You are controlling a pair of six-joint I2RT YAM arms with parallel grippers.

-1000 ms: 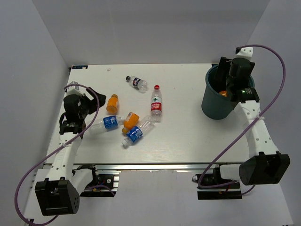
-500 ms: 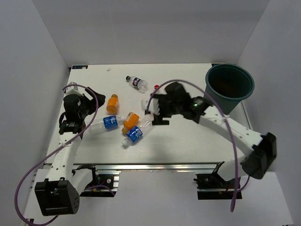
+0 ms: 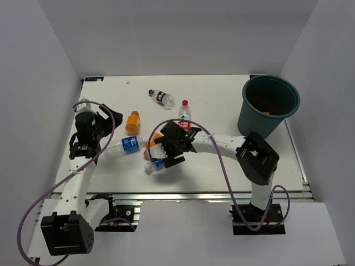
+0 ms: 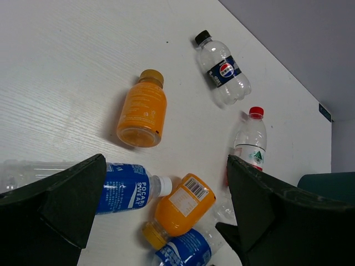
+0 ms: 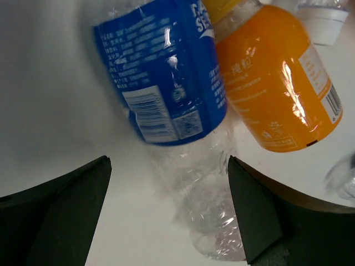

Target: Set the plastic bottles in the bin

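I will next close my left gripper on the lower body (image 3: 132, 127) (image 4: 141, 123) of the orange bottle that lies on its own, between the blue-labelled bottle and the dark-labelled bottle.
My right gripper (image 3: 165, 153) (image 5: 169, 160) is open, low over the table, with its jaws on either side of the clear body of a blue-labelled bottle (image 5: 166, 83) (image 3: 157, 162). A stubby orange bottle (image 5: 277, 88) (image 3: 153, 141) lies against it. A second blue-labelled bottle (image 3: 129, 144) (image 4: 125, 188), another orange bottle (image 3: 132, 122) (image 4: 142, 110), the red-capped bottle (image 3: 184, 116) (image 4: 249, 138) and the dark-labelled bottle (image 3: 162, 97) (image 4: 224, 69) lie around them. My left gripper (image 3: 102, 132) (image 4: 166, 160) is open and empty, above the left bottles. The teal bin (image 3: 252, 124) stands at the back right, with a bit of orange inside.
The bin's rim (image 4: 327, 183) shows at the left wrist view's right edge. Grey walls close the table on the left, back and right. The right arm (image 3: 222, 141) stretches across the table's middle from its base at the near right.
My right arm has swung from over the bin to the bottle cluster and come down over the near blue-labelled bottle. The left arm has not moved.
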